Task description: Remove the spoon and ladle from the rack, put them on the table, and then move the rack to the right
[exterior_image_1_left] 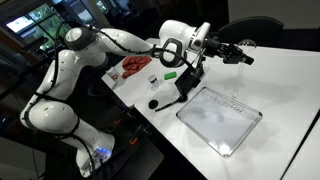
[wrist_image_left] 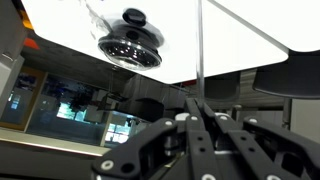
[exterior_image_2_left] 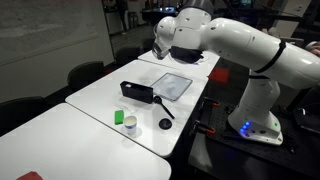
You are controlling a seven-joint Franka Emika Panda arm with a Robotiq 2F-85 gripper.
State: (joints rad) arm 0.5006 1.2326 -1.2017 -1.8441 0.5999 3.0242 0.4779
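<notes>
I need to use my gripper to set the spoon down on the bare tabletop (exterior_image_1_left: 262,158) between the white board and the thin dark table line.
My gripper (wrist_image_left: 198,112) is shut on the thin clear handle of the spoon (wrist_image_left: 200,55), which runs straight up the wrist view. In an exterior view the gripper (exterior_image_1_left: 243,56) is held high above the table (exterior_image_1_left: 150,88), short of its far side. The black rack (exterior_image_2_left: 136,92) stands on the table (exterior_image_2_left: 95,115). The black ladle (exterior_image_2_left: 158,108) has its bowl at the rack and its handle end on the tabletop near the edge. The gripper is well away from both.
A flat white grey-rimmed board (exterior_image_1_left: 220,118) lies beside the rack and also shows in an exterior view (exterior_image_2_left: 172,84). A green block, a white cup (exterior_image_2_left: 129,124) and red items (exterior_image_1_left: 133,66) sit on the table. A round dark domed object (wrist_image_left: 131,42) shows in the wrist view. Chairs (exterior_image_2_left: 85,72) line one side.
</notes>
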